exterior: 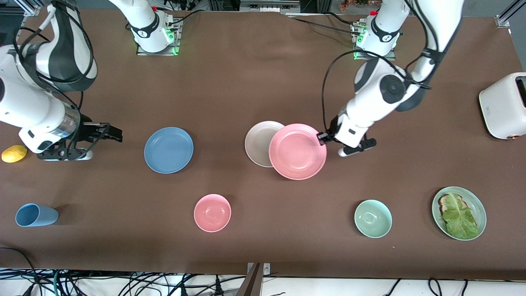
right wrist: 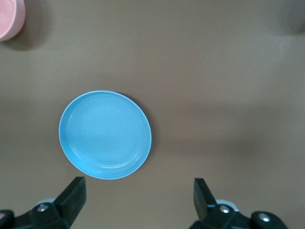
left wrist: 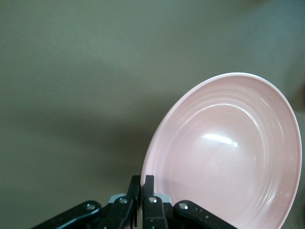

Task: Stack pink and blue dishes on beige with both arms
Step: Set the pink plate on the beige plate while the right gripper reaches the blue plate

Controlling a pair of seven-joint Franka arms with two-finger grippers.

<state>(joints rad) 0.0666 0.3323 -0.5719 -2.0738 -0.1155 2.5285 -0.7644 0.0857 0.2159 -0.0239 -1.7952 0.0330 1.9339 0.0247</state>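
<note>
Next, I set the pink plate down flat on the middle of the beige plate [exterior: 268,144] and then let go of it there with my left gripper.
The pink plate [exterior: 297,151] hangs tilted, and it overlaps the edge of the beige plate [exterior: 257,142] that faces the left arm's end of the table. My left gripper [exterior: 323,137] is shut on the pink plate's rim. In the left wrist view the pink plate [left wrist: 228,152] fills the space beside my left gripper [left wrist: 143,183], whose fingers pinch its edge. The blue plate [exterior: 168,150] lies flat toward the right arm's end. My right gripper [exterior: 116,135] hovers open beside it, holding nothing. In the right wrist view the blue plate [right wrist: 105,134] lies ahead of my open right gripper [right wrist: 138,191].
A small pink bowl [exterior: 212,212], a light blue cup [exterior: 36,215] on its side, a green bowl [exterior: 372,218] and a green plate with lettuce [exterior: 476,205] lie nearer the front camera. A white toaster [exterior: 503,105] stands at the left arm's end. A lemon [exterior: 14,153] lies at the right arm's end.
</note>
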